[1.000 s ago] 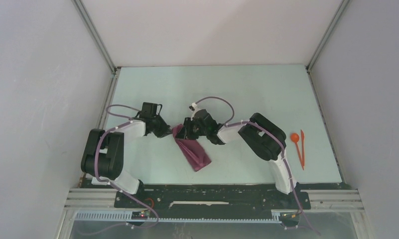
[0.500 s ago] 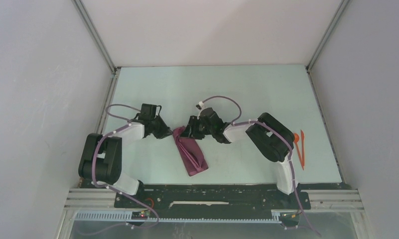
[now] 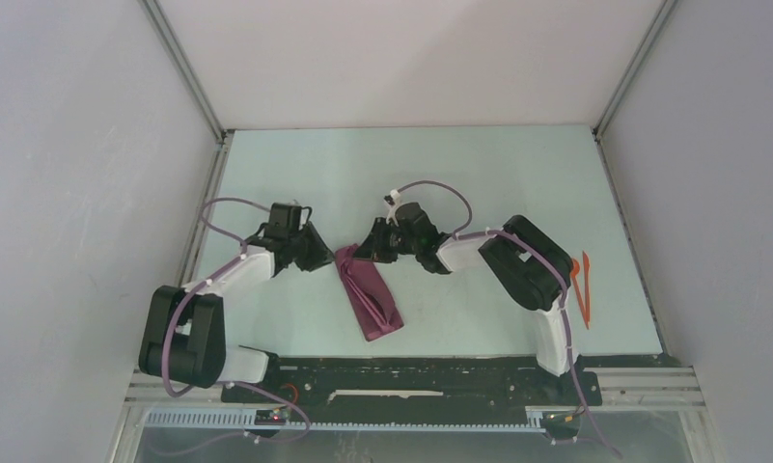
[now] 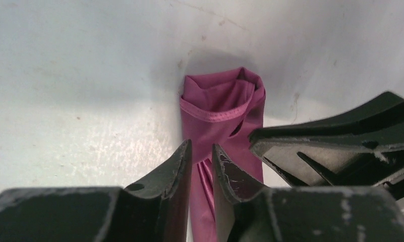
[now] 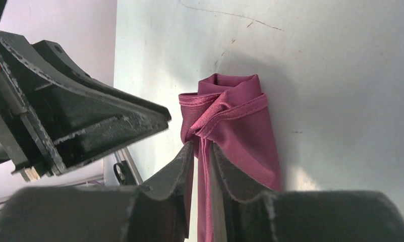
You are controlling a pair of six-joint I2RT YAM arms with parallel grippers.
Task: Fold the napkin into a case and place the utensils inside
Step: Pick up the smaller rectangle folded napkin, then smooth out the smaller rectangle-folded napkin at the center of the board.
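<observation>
The napkin's far end is bunched narrow and its hem is gaping. Next, my left gripper takes its near side edge point(image 4: 185, 103) and pulls it away from my right gripper.
The maroon napkin point(image 3: 368, 294) lies as a narrow folded strip at mid-table, running from between the grippers toward the near edge. My left gripper point(image 3: 324, 258) is at its far end from the left. In the left wrist view point(image 4: 201, 146) its jaws are almost closed, with the cloth point(image 4: 222, 101) in the narrow gap. My right gripper point(image 3: 365, 253) comes in from the right. In the right wrist view point(image 5: 202, 145) its fingers are slightly apart above the napkin point(image 5: 245, 121). The orange utensils point(image 3: 583, 287) lie at the table's right edge, partly hidden by my right arm.
White walls with metal corner rails enclose the pale table point(image 3: 459, 183) at the back and sides. The black base rail point(image 3: 401, 376) runs along the near edge. My right arm's elbow point(image 3: 522, 260) hangs close to the utensils.
The napkin is still a narrow folded strip. My left arm's elbow has swung to the front and left. My right elbow has shifted right and now covers the spoon's bowl.
</observation>
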